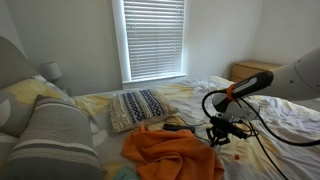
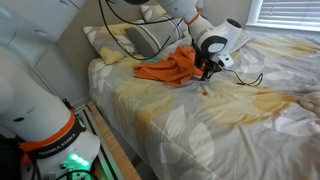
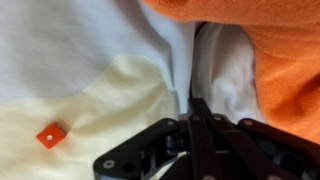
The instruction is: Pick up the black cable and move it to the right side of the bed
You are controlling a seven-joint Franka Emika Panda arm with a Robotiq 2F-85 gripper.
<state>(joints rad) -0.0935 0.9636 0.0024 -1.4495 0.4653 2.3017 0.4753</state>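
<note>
I will open, free the pinched white sheet fold, then take the black cable alone point(image 3: 194, 58).
The bed point(image 1: 292, 128) has rumpled white and pale-yellow sheets and shows in both exterior views point(image 2: 200, 130). The thin black cable point(image 3: 194, 62) runs down the sheet beside the orange cloth and into my fingertips. Its chunky black block point(image 1: 176, 126) lies at the cloth's edge, and a thin strand trails over the sheet point(image 2: 247, 80). My gripper point(image 3: 199, 108) is down on the bed point(image 1: 219, 137) point(image 2: 206, 68) with its fingers closed together on the cable. The fingers hide the grip point.
An orange cloth point(image 1: 168, 152) point(image 2: 168, 68) point(image 3: 290, 60) lies bunched right next to the gripper. A small orange square point(image 3: 51, 134) sits on the sheet. Grey striped pillows point(image 1: 50, 135) and a patterned cushion point(image 1: 138, 106) lie towards the headboard. A wooden dresser point(image 1: 254, 70) stands behind.
</note>
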